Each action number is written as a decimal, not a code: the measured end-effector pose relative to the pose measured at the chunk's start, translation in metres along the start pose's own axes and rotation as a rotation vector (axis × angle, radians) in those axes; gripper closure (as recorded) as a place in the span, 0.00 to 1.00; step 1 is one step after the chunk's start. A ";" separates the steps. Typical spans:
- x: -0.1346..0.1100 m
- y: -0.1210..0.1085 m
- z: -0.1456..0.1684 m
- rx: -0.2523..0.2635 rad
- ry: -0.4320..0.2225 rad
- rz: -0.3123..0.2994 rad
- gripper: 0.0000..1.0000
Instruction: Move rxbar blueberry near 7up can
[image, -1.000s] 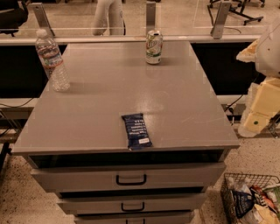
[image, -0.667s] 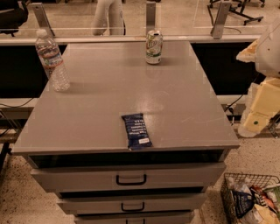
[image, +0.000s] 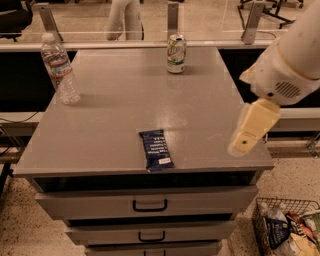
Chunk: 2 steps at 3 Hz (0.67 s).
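The middle of the rxbar blueberry (image: 156, 149) near the front edge of the cabinet top is the next place for my gripper to go to and close.
The rxbar blueberry (image: 156, 149) is a dark navy bar with white text. It lies flat near the front edge of the grey cabinet top (image: 125, 105), a little right of the middle. The 7up can (image: 176, 54) stands upright at the back of the top, right of centre, well apart from the bar. My gripper (image: 251, 128) is a cream-coloured part hanging from the white arm. It is over the front right corner of the top, to the right of the bar and above it. It holds nothing that I can see.
A clear plastic water bottle (image: 60, 70) stands at the back left. Drawers with dark handles (image: 149, 205) are below the top. A wire basket (image: 285, 227) with packets sits on the floor at the lower right. A glass barrier runs behind the cabinet.
My arm and gripper have moved left, from beside the cabinet to over its front right corner. The bar, can and bottle have not moved.
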<state>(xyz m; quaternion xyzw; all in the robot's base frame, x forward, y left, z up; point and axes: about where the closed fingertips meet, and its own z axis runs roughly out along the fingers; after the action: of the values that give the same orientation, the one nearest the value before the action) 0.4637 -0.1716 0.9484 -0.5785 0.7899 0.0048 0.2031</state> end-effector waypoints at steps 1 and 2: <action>-0.036 -0.001 0.058 -0.023 -0.072 0.078 0.00; -0.060 0.004 0.094 -0.022 -0.102 0.126 0.00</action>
<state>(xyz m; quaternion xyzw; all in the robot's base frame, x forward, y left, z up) 0.5046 -0.0930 0.8804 -0.5287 0.8134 0.0558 0.2361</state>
